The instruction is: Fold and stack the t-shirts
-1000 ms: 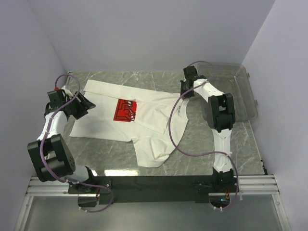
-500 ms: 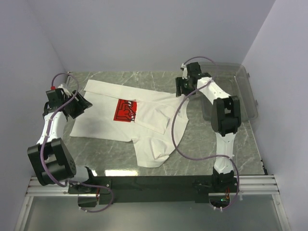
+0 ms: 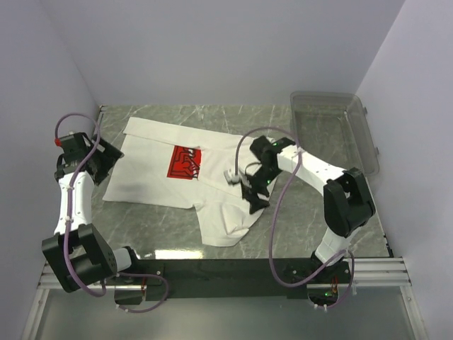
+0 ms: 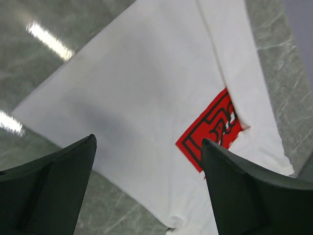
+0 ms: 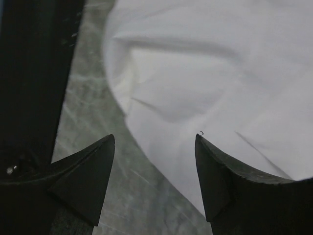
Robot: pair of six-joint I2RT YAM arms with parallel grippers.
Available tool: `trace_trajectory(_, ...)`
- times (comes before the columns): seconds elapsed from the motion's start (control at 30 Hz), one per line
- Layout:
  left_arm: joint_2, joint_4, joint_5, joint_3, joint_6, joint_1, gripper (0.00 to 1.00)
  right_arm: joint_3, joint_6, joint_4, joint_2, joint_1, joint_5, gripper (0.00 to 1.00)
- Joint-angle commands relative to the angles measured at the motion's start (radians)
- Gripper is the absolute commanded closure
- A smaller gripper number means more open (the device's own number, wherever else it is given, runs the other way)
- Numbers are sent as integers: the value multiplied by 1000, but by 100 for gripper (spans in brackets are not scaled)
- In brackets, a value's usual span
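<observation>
The robot's left gripper needs to next go to the white t-shirt's near hem corner (image 3: 109, 200) (image 4: 30, 123), away from the bin, and close there on the t-shirt's near edge.
The white t-shirt (image 3: 212, 180) with a red chest print (image 3: 184, 163) lies partly folded on the marble table, its right part laid over itself. In the left wrist view the shirt (image 4: 146, 88) and the print (image 4: 210, 132) show below. My left gripper (image 3: 111, 157) (image 4: 149, 142) hangs open just off the shirt's left edge, holding nothing. Over the shirt's near right edge my right gripper (image 3: 253, 198) (image 5: 154, 139) is open and empty, with cloth (image 5: 220, 73) under one finger and bare table under the other.
A clear grey plastic bin (image 3: 364, 134) stands at the back right corner. Walls close in the table on the left, back and right. The arms' dark base rail (image 3: 226, 269) runs along the near edge. Bare marble (image 3: 311, 212) lies right of the shirt.
My right gripper opened and swung from the back right down to the shirt's near right edge. The left gripper drew back leftward and opened wider. The shirt's fold stays put.
</observation>
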Motion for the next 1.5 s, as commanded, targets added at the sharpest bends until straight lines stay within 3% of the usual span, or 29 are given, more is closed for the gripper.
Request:
trace_trajectory(0.0,-62,-102,-57,-46,-69,2,6,-93,-360,-201,-49,56,-108,27)
trace_trajectory(0.07,-90,-101,-59,-74,-78,2,6,-152,-335,-132,-81,109,-96,28)
trace_trajectory(0.27,-134,-121,-50,-126,-94,2,7,-237,-111,58,-129,273,10,46)
trace_trajectory(0.5,-174,-148,-96,-132,-124,2,7,-288,252,354,-84,402,189,46)
trace_trajectory(0.7,-197,-154,-93,-148,-134,2,8,-263,354,422,-32,455,267,46)
trace_trajectory(0.8,-208,-160,-97,-144,-127,2,8,-275,377,425,-20,487,295,51)
trace_trajectory(0.87,-216,-167,-97,-140,-126,2,9,-269,389,410,-3,499,301,59)
trace_trajectory(0.93,-225,-171,-96,-135,-120,2,9,-257,395,375,2,505,294,80)
trace_trajectory(1.0,-232,-174,-94,-132,-115,2,9,-219,385,336,-1,499,263,100)
trace_trajectory(1.1,-236,-171,-94,-129,-104,2,9,-121,315,156,-21,461,147,100)
trace_trajectory(1.23,-225,-164,-82,-126,-91,0,9,136,277,-24,23,337,-62,100)
trace_trajectory(1.37,-216,-150,-67,-123,-83,2,9,401,360,-130,202,214,-104,100)
trace_trajectory(1.47,-203,-141,-44,-125,-77,0,9,557,501,-109,325,137,-52,100)
